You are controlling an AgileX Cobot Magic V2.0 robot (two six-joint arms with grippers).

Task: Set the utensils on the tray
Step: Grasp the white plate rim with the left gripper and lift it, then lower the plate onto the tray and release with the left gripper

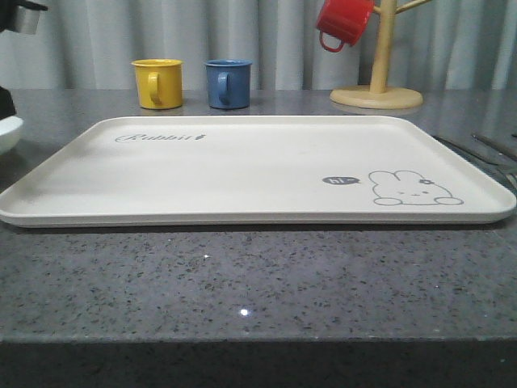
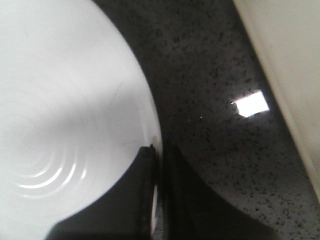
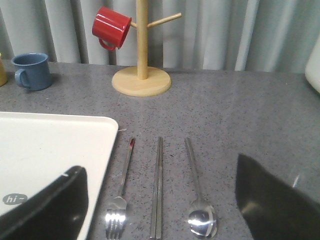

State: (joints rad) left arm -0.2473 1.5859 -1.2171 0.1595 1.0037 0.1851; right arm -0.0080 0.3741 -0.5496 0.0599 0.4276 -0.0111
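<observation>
The robot's left gripper should release the white plate, now held beside the tray, on the cream tray's lettered end [image 1: 166,160], in front of the yellow mug.
The cream tray [image 1: 242,174] with a rabbit drawing lies bare across the middle of the table. To its right, three silver utensils lie side by side on the grey counter: a fork [image 3: 120,197], a pair of chopsticks [image 3: 158,185] and a spoon [image 3: 199,210]. My right gripper [image 3: 157,167] hangs above them, open wide, one finger over the tray's corner [image 3: 75,145], the other beyond the spoon. My left gripper [image 2: 159,150] is shut, its fingers pressed close over the rim of a white plate [image 2: 60,100], left of the tray.
A yellow mug [image 1: 157,82] and a blue mug [image 1: 228,82] stand behind the tray. A red mug [image 1: 343,23] hangs on a wooden mug tree [image 1: 378,89] at the back right. The plate's edge [image 1: 8,133] shows at far left.
</observation>
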